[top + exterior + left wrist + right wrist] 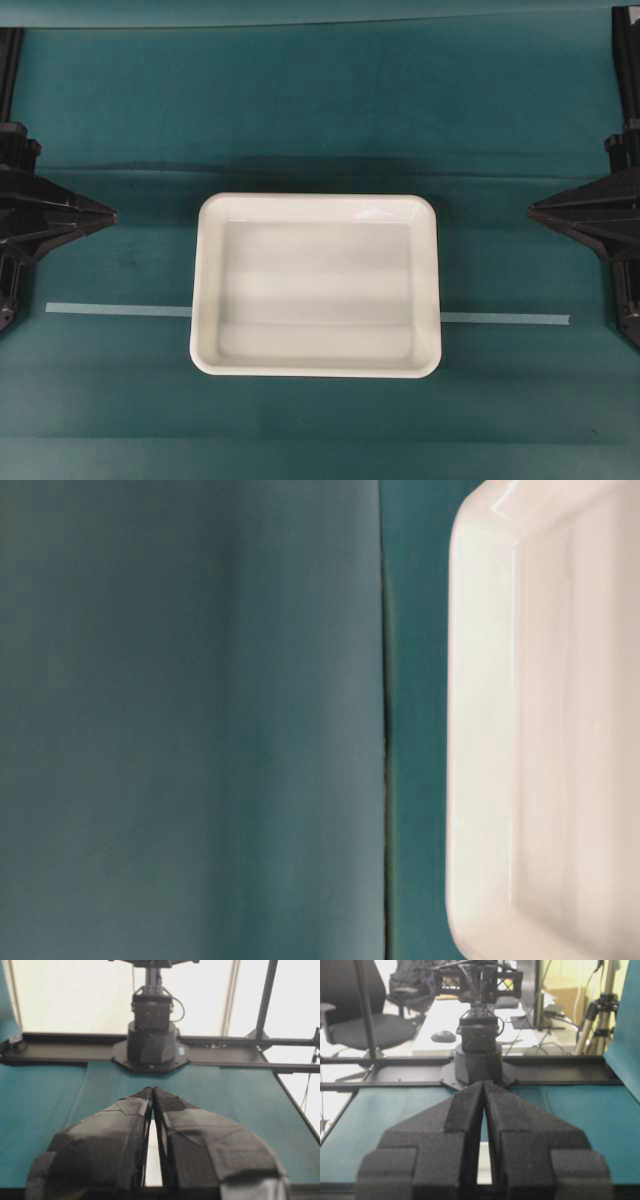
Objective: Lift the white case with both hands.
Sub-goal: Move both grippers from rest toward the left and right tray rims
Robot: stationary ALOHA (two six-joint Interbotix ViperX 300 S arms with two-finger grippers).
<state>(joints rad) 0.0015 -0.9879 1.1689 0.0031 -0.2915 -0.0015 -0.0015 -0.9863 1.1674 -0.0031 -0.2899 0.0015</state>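
Observation:
Next, I grab the white case's rim with my right gripper, at the middle of its short side (434, 277) facing this gripper.
The white case (316, 286) lies flat in the middle of the teal table, empty, with its glossy bottom showing. Its rim fills the right side of the table-level view (545, 720). My left gripper (112, 214) sits at the far left edge, shut, its tips pointing at the case and well apart from it. My right gripper (531, 211) sits at the far right edge, shut, also apart from the case. In the left wrist view the fingertips (153, 1091) meet. In the right wrist view the gripper (484, 1083) is shut too. A sliver of white case shows between each pair of fingers.
A thin pale tape strip (118, 310) runs left to right across the table and passes under the case. A seam in the teal cloth (150, 166) crosses behind the case. The opposite arm's base (152, 1045) stands at the far table edge.

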